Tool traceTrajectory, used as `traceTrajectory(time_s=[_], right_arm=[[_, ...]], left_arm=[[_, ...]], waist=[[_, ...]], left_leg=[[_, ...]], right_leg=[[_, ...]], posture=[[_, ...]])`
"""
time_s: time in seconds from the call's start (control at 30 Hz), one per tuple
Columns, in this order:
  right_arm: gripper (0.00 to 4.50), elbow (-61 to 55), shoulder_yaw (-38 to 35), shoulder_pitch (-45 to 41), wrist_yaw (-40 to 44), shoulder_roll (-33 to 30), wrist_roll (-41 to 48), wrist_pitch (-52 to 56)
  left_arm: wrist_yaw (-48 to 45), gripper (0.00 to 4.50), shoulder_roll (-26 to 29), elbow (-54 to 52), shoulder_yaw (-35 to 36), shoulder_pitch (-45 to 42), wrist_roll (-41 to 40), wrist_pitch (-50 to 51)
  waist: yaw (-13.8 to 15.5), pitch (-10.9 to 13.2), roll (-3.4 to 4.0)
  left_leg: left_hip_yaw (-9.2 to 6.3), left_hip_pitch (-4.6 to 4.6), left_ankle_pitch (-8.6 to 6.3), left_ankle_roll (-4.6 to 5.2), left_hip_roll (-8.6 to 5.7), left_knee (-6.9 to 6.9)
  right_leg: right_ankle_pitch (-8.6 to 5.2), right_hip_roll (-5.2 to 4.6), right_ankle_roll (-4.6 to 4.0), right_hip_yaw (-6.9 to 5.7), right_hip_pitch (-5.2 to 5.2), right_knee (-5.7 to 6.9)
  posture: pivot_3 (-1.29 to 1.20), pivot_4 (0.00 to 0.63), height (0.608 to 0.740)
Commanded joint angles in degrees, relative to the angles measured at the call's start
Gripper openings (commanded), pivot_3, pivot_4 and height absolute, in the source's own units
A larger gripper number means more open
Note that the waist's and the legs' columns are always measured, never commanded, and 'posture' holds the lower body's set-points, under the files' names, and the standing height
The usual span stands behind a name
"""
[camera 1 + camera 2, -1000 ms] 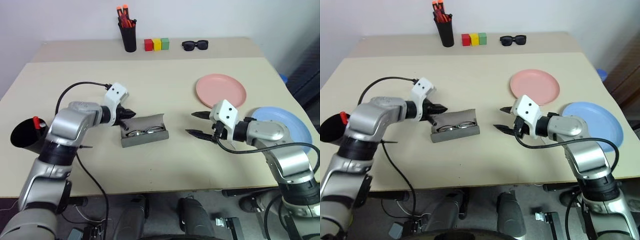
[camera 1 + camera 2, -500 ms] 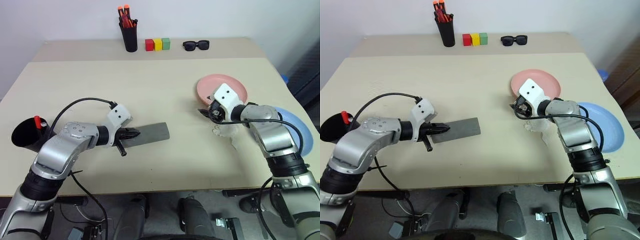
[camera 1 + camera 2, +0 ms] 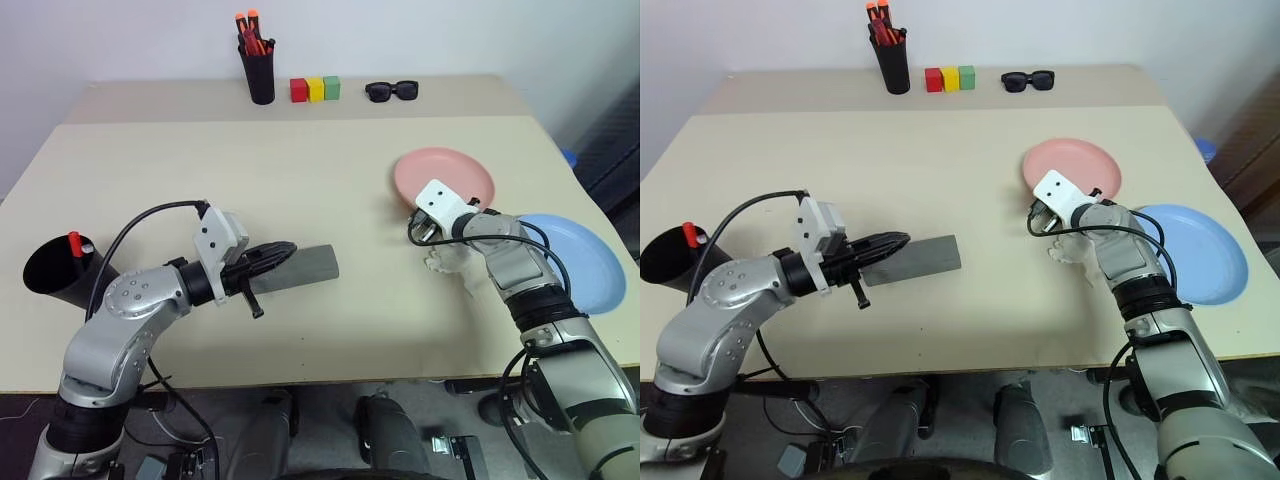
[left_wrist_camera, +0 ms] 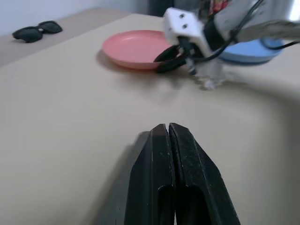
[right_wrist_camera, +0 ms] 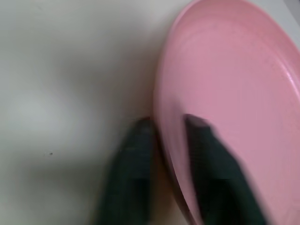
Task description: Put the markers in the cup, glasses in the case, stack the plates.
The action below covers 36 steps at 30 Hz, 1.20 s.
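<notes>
Next, my right gripper lets go of the pink plate on top of the blue plate (image 3: pixel 570 262), so that it sits stacked inside the blue plate's rim.
The grey case (image 3: pixel 305 264) lies closed at the table's middle, so the glasses are hidden. My left gripper (image 3: pixel 283 247) is shut with nothing in it, its tips over the case's left end. Far left stands the black cup (image 3: pixel 50 272) with a red-capped marker (image 3: pixel 72 243) in it. My right gripper (image 5: pixel 166 154) is shut on the near rim of the pink plate (image 3: pixel 446 177), one finger (image 5: pixel 211 164) on the plate's inside and the other outside the rim. The blue plate (image 3: pixel 578 258) lies to the right of it, near the table's right edge.
At the back of the table stand a tall black pen holder (image 3: pixel 260 72) with orange-capped pens, three coloured blocks (image 3: pixel 314 89) and black sunglasses (image 3: pixel 391 91). A crumpled white tissue (image 3: pixel 445 262) lies by my right forearm.
The case, open with the glasses in it a second ago, is now closed. My left gripper drew back toward me. My right gripper swung out to the pink plate's rim and shut on it.
</notes>
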Motion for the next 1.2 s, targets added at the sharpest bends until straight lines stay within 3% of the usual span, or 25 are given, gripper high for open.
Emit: traceTrajectory(time_s=[0.03,0.2,0.37,0.5,0.6,0.8,0.97,1.07,1.2], right_arm=[[0.02,-0.54,-0.81,-1.23,-0.12,-0.06,-0.67,-1.74],[0.02,-10.60,-2.58,0.73,2.48,-3.62,-0.57,-2.74],[0.02,-25.24,-11.89,6.76,10.47,-12.64,6.34,1.35],[0.02,-34.27,-21.23,16.70,17.65,-22.00,11.63,4.02],[0.02,-41.02,-30.85,29.58,22.77,-26.53,14.66,7.95],[0.02,-46.85,-39.59,45.86,23.87,-27.91,12.87,11.77],[0.02,-47.15,-38.67,48.56,22.55,-26.72,12.95,14.08],[0.95,-44.94,-37.34,48.75,21.62,-27.06,11.60,12.50],[2.68,-43.38,-36.30,46.80,20.55,-27.70,10.98,9.78]], left_arm=[[1.00,0.00,-0.19,-3.23,0.85,0.24,-1.95,-0.49],[2.22,0.00,-1.23,-3.10,-1.66,-0.09,-1.65,-1.02],[1.74,0.00,-2.86,-2.26,-4.55,-1.77,-2.13,-1.49],[0.08,0.00,-3.92,-0.26,-7.31,-3.15,-1.76,-2.12],[-2.34,0.00,-4.59,2.87,-9.63,-4.75,-1.11,-3.69],[-5.36,0.00,-5.55,7.53,-12.18,-7.92,-0.15,-6.53],[-6.73,0.00,-5.89,9.66,-12.61,-8.83,0.54,-8.06],[-6.87,0.00,-5.91,9.61,-12.21,-8.73,0.50,-8.20],[-6.55,0.00,-5.43,8.48,-11.30,-7.55,0.03,-7.86]], waist=[[-0.04,0.00,0.00],[-0.17,0.03,0.05],[0.42,0.05,0.09],[1.43,0.04,0.09],[1.49,0.01,0.08],[0.99,-0.12,0.36],[1.01,-0.14,0.39],[1.33,-0.14,0.38],[1.38,-0.14,0.38]], left_leg=[[0.00,0.00,0.00,0.00,0.00,0.00],[-0.01,0.01,0.00,0.00,0.00,-0.01],[0.01,-0.01,0.00,0.01,0.00,0.01],[0.15,0.00,-0.04,0.07,0.04,0.03],[0.19,0.00,-0.06,0.11,0.10,0.05],[0.48,0.08,-0.10,0.16,0.16,0.12],[0.52,0.08,-0.11,0.19,0.18,0.16],[0.51,0.05,-0.12,0.21,0.18,0.19],[0.52,0.01,-0.15,0.25,0.16,0.24]], right_leg=[[-0.03,0.00,-0.06,0.00,0.01,0.00],[0.02,0.03,0.04,0.01,-0.02,0.02],[0.02,0.02,0.05,0.00,-0.01,0.00],[-0.08,-0.02,-0.10,-0.01,0.06,-0.06],[-0.11,-0.05,-0.14,-0.01,0.11,-0.10],[-0.13,-0.09,-0.13,0.12,0.11,-0.10],[-0.14,-0.12,-0.14,0.14,0.11,-0.11],[-0.14,-0.13,-0.15,0.14,0.11,-0.15],[-0.14,-0.16,-0.15,0.14,0.14,-0.23]], posture=[[0.00,0.150,0.740],[0.00,0.150,0.740],[0.00,0.150,0.740],[0.00,0.150,0.740],[0.00,0.150,0.740],[0.00,0.150,0.740],[0.00,0.150,0.740],[0.00,0.150,0.740],[0.00,0.150,0.740]])
